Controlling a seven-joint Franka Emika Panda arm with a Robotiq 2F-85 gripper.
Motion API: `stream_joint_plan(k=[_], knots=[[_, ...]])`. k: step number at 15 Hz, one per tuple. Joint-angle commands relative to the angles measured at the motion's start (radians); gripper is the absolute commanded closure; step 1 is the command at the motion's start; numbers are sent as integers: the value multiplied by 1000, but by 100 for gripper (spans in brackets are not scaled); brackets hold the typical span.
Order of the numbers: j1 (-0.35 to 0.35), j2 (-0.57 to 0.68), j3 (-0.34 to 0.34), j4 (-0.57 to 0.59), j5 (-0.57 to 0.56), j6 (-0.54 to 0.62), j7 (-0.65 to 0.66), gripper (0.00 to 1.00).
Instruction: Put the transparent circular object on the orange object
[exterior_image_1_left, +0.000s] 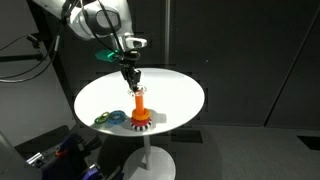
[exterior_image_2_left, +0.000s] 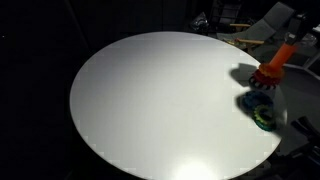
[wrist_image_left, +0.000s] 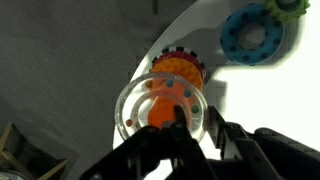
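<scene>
The transparent ring, hanging just over the orange object, will be let go by my gripper around the upper part of the orange peg (exterior_image_1_left: 139, 96) (wrist_image_left: 163, 110), just where that peg is above the red toothed base.
My gripper (wrist_image_left: 197, 118) is shut on the rim of the transparent circular object (wrist_image_left: 135, 105), a clear ring with small coloured dots. The ring hangs just over the orange object (wrist_image_left: 160, 112), whose peg shows through its hole, with the red toothed base (wrist_image_left: 180, 66) behind. In an exterior view the gripper (exterior_image_1_left: 130, 80) sits right above the orange peg (exterior_image_1_left: 140, 101) on its red base (exterior_image_1_left: 140, 121); the clear ring shows faintly there. The peg also shows in an exterior view (exterior_image_2_left: 279, 55).
A blue-teal ring (exterior_image_1_left: 117, 117) and a green ring (exterior_image_1_left: 103, 118) lie beside the base on the round white table (exterior_image_1_left: 185, 95). They also show in the wrist view, blue-teal (wrist_image_left: 250, 38) and green (wrist_image_left: 292, 6). The table edge and dark floor lie close by.
</scene>
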Motion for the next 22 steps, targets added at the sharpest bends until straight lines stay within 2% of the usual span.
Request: stream_joint_plan(k=[1,15,22], knots=[[-9,10,-5,13,23,7,7,93],[-10,43,-9,42,30,-9,10,93],[-2,61,-14,54,107,-21,-21,93]])
